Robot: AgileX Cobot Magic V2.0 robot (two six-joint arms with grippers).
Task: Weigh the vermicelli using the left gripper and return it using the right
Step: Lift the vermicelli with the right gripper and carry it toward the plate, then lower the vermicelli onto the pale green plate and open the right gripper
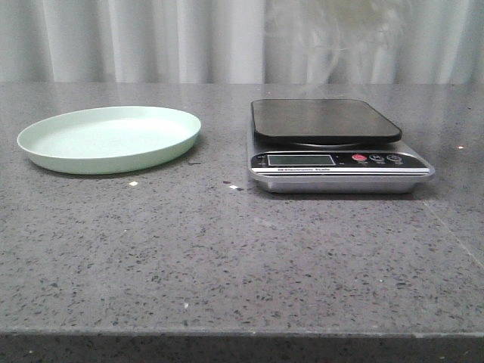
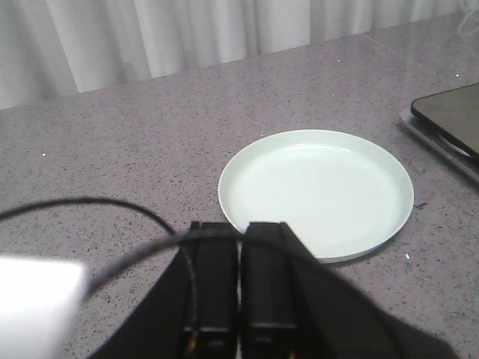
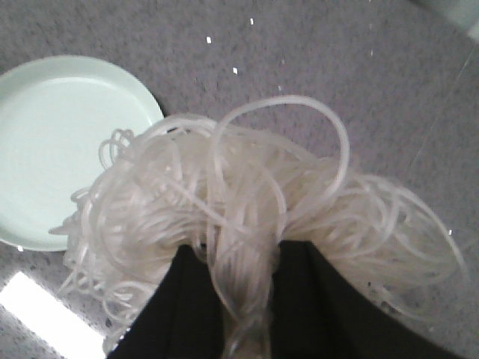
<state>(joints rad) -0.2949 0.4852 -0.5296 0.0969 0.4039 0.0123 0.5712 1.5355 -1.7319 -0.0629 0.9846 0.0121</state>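
Observation:
Next, my right gripper sets the vermicelli free as it opens and lets it go in the middle of the empty pale green plate [image 1: 106,128] [image 3: 66,153].
The vermicelli [image 3: 247,187], a fluffy tangle of whitish translucent noodles with stray loops, hangs in the air with my right gripper [image 3: 238,254] shut on a bunch of its strands. In the front view it shows only as faint wisps [image 1: 333,38] high above the scale [image 1: 325,121], whose black platform is bare. The pale green plate [image 1: 110,140] lies empty on the left of the table and also appears beyond the noodles [image 3: 52,142]. My left gripper [image 2: 239,228] is shut with nothing in it, held well away from the plate, out of the front view [image 2: 314,258].
The grey speckled tabletop [image 1: 227,249] carries a few small crumbs [image 1: 133,183] between plate and scale. A white curtain [image 1: 151,38] hangs behind the table. A corner of the scale [image 2: 449,120] shows in the left wrist view. A black cable [image 2: 112,206] crosses that view.

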